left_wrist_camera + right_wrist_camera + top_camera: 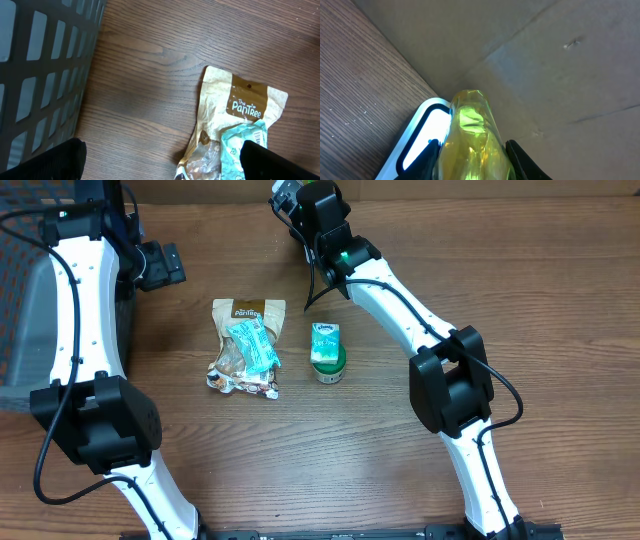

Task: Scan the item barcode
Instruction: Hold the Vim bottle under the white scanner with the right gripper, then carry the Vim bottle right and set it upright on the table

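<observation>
Next, my right gripper sets the clear bottle down and leaves it on the bare wood (488, 358) well past the green cup, away from the snack bag.
A brown snack bag (243, 350) lies on the wooden table with a teal packet (252, 343) on top of it. A small green cup with a teal-and-white packet on top (327, 352) stands to its right. My left gripper (160, 265) is open above the table, left of the bag (240, 107); its fingers (52, 162) frame bare wood and the bag's edge. At the table's far edge my right gripper (300, 205) is shut on a yellow translucent item (470, 125), which fills the space between the jaws (475, 150). No barcode faces the scanner.
A dark grey mesh basket (20, 310) stands at the left edge, close to my left arm, its wall (40, 75) filling the left side of the wrist view. A cardboard wall (545, 60) runs behind the table.
</observation>
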